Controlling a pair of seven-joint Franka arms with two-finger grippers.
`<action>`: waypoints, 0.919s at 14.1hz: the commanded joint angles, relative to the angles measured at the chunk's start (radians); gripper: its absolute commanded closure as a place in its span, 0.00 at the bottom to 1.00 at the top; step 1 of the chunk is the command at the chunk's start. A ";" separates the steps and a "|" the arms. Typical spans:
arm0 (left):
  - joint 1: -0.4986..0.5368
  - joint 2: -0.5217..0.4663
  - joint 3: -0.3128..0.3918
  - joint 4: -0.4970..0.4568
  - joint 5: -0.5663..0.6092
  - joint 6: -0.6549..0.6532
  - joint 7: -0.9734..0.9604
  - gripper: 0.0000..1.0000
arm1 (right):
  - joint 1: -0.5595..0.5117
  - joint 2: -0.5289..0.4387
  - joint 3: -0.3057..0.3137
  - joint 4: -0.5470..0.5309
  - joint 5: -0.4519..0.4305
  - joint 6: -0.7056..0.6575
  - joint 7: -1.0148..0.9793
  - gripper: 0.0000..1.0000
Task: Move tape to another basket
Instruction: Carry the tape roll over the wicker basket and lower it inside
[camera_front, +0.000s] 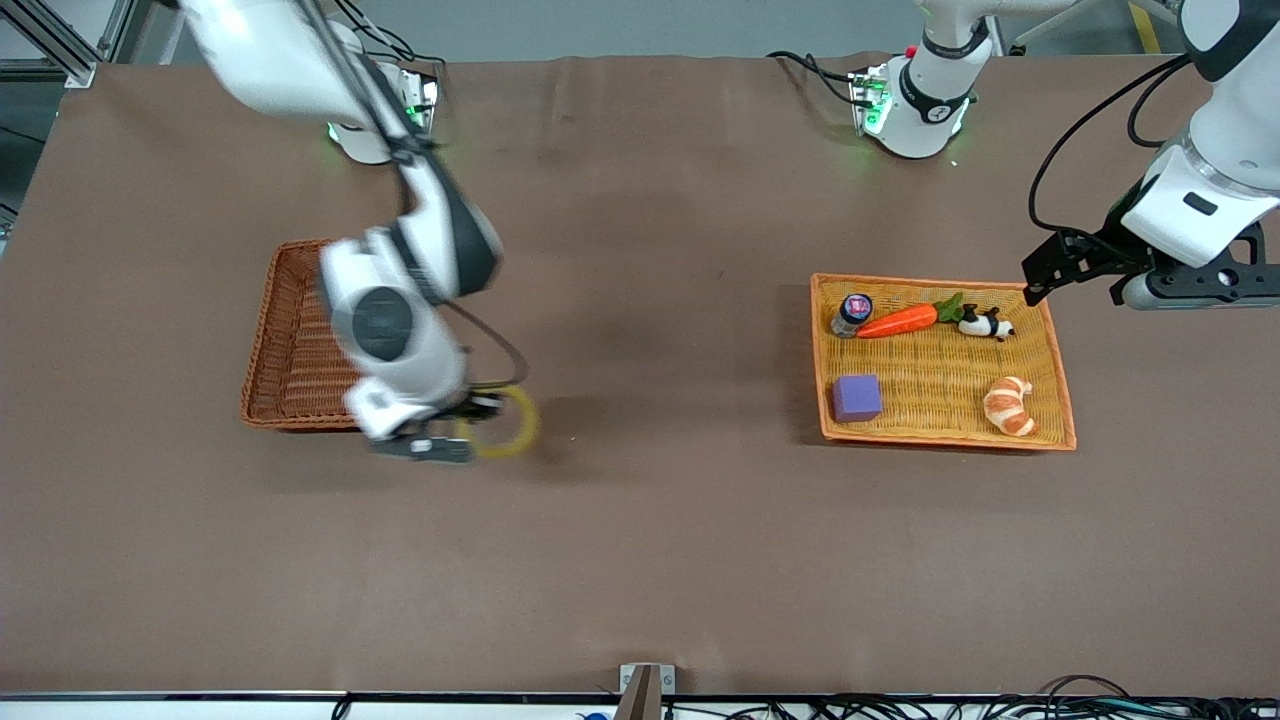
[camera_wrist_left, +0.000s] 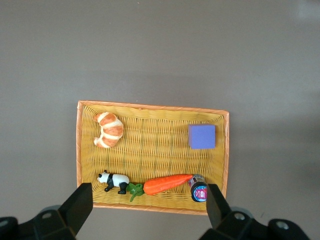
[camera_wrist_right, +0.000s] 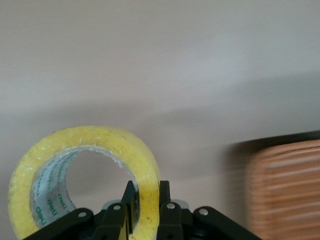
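Next, I release the tape with my right gripper near the middle of the reddish-brown wicker basket (camera_front: 343, 317), a little toward the yellow tray.
My right gripper (camera_front: 478, 412) is shut on the wall of the yellow translucent tape roll (camera_front: 508, 422) and holds it in the air, over the bare table just beside the reddish-brown wicker basket (camera_front: 290, 340). In the right wrist view the tape (camera_wrist_right: 85, 165)'s hole faces the camera, with its wall between my fingertips (camera_wrist_right: 131, 197), and the basket (camera_wrist_right: 282, 185) shows blurred to one side. My left gripper (camera_front: 1040, 272) is open and empty, held in the air over the rim of the flat yellow tray (camera_front: 940, 385) at the left arm's end, and waits.
The yellow tray (camera_wrist_left: 150, 150) holds a purple cube (camera_front: 857, 397), a croissant (camera_front: 1009, 405), an orange carrot (camera_front: 897, 320), a panda figure (camera_front: 985, 323) and a small dark jar (camera_front: 852, 312). Brown table surface lies between the two containers.
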 joint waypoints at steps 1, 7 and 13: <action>-0.008 0.001 0.000 0.011 0.006 -0.037 0.017 0.00 | -0.016 -0.180 -0.131 -0.188 0.053 -0.018 -0.272 1.00; -0.008 0.022 -0.022 0.015 0.018 -0.035 -0.005 0.00 | -0.225 -0.355 -0.205 -0.418 0.050 0.000 -0.757 1.00; -0.008 0.024 -0.022 0.015 0.018 -0.031 -0.008 0.00 | -0.242 -0.462 -0.195 -0.742 0.046 0.273 -0.814 1.00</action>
